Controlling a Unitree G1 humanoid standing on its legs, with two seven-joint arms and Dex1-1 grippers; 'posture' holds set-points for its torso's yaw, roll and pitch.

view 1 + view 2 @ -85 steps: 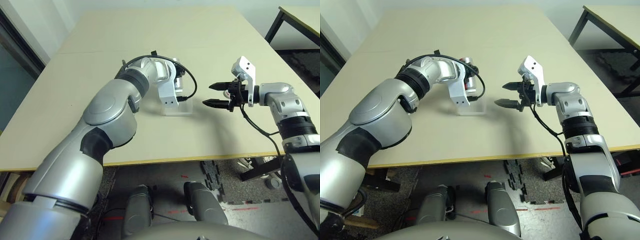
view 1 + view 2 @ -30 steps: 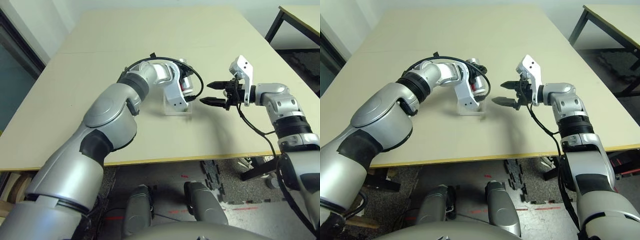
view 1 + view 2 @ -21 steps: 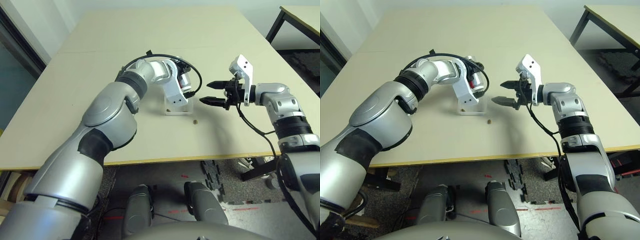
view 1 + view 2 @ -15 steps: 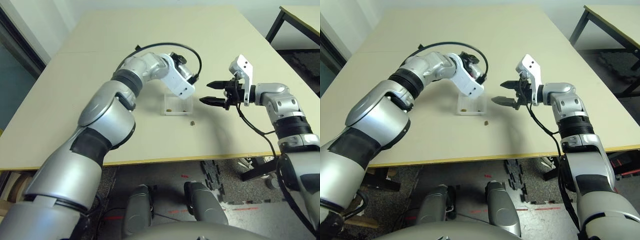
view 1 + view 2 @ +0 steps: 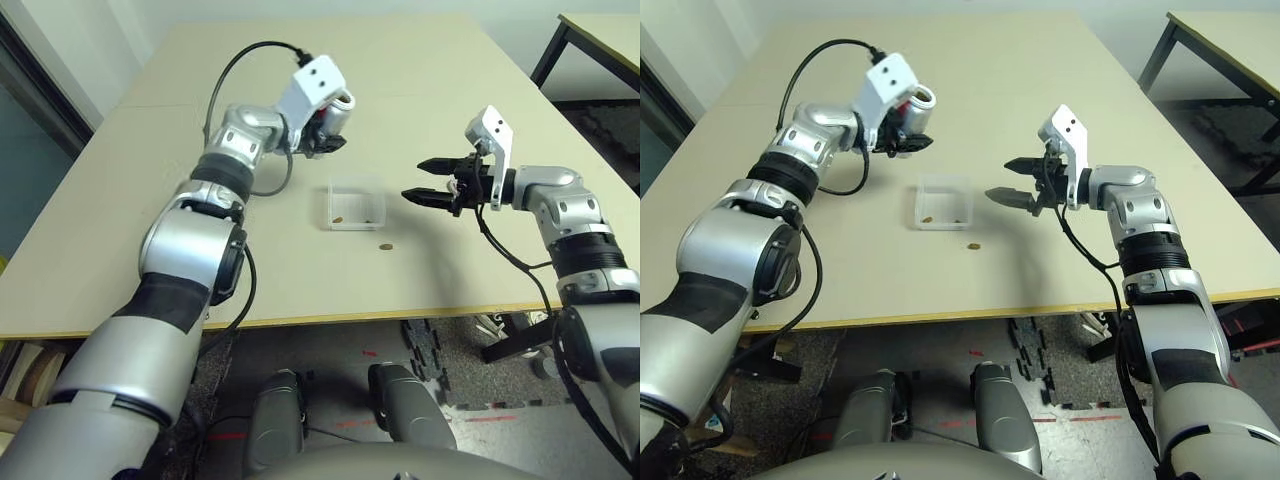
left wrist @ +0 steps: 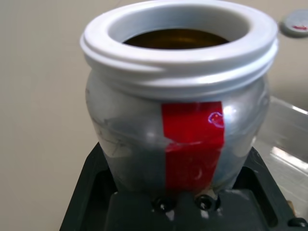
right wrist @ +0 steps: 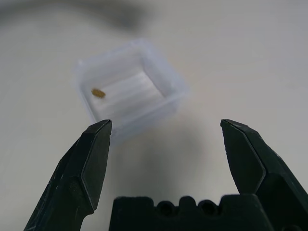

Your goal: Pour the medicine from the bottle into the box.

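The robot's left gripper will release the bottle on the bare table, across the box point(image 5: 234, 193) from the right gripper. The bottle is now in the air behind the box.
My left gripper point(image 5: 326, 135) is shut on the silver-grey bottle point(image 5: 337, 113), which has a red stripe point(image 6: 192, 139). It holds the bottle in the air behind and to the left of the box, open mouth point(image 6: 178, 36) turned upward. The clear box point(image 5: 357, 203) sits on the table with two brown pills point(image 5: 338, 220) of medicine inside. Another pill point(image 5: 385, 247) lies on the table just in front of the box. My right gripper point(image 5: 425, 180) hovers open to the right of the box, fingers pointing at it. In the right wrist view the box point(image 7: 130, 91) lies beyond its fingertips.
A small flat grey cap point(image 6: 294, 21) lies on the table beyond the bottle. The beige table point(image 5: 260, 260) stretches wide around the box. Another table's edge point(image 5: 600, 35) stands at the far right.
My left arm has lifted the bottle off the box and swung it back and to the left. The box now stands uncovered with pills in it. The right gripper has stayed put.
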